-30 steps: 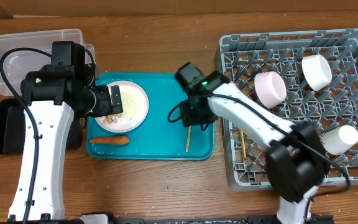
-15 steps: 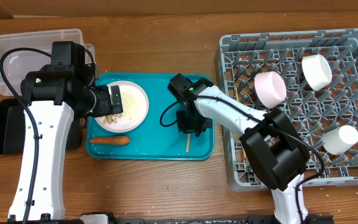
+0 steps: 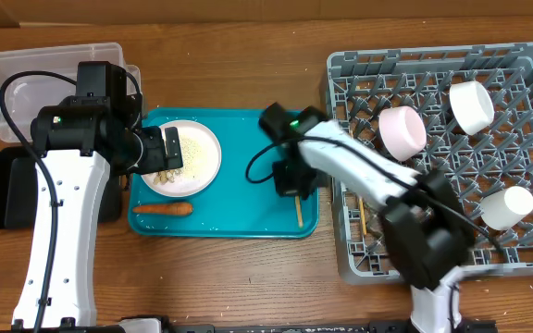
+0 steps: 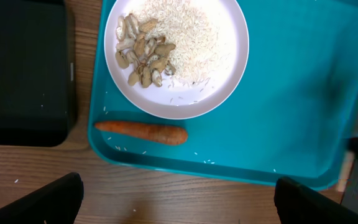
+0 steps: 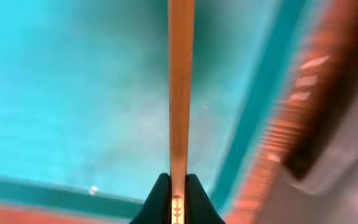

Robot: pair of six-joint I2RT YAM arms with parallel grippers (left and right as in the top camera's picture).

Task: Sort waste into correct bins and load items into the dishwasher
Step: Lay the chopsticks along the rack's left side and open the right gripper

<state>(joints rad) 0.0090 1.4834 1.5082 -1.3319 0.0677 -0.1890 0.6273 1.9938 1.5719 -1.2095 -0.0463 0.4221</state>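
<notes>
The fingers of my left gripper should close on the white plate's rim [image 3: 219,166] [image 4: 245,60], on the side with the rice that faces toward the grey dish rack.
My right gripper [image 3: 295,185] is shut on a wooden chopstick [image 3: 298,211], holding it over the right part of the teal tray [image 3: 239,217]; in the right wrist view the chopstick [image 5: 180,93] runs straight up from between my fingertips [image 5: 160,199]. A second chopstick [image 3: 361,215] lies in the grey dish rack [image 3: 526,259]. My left gripper [image 3: 169,150] is open above the white plate [image 3: 206,162] of rice and pale scraps [image 4: 145,56]. An orange carrot piece [image 4: 142,132] lies on the tray below the plate. The black bin [image 3: 7,190] and clear tub [image 3: 26,74] are at left.
The rack holds a pinkish bowl [image 3: 402,130], a white bowl [image 3: 471,105] and a white cup [image 3: 507,207]. Loose rice grains are scattered on the teal tray [image 4: 291,93]. The black bin [image 4: 23,68] sits just left of the tray.
My right gripper has swung to the right over the tray with the chopstick in it, moving the stick toward the tray's right edge. The left arm has not moved.
</notes>
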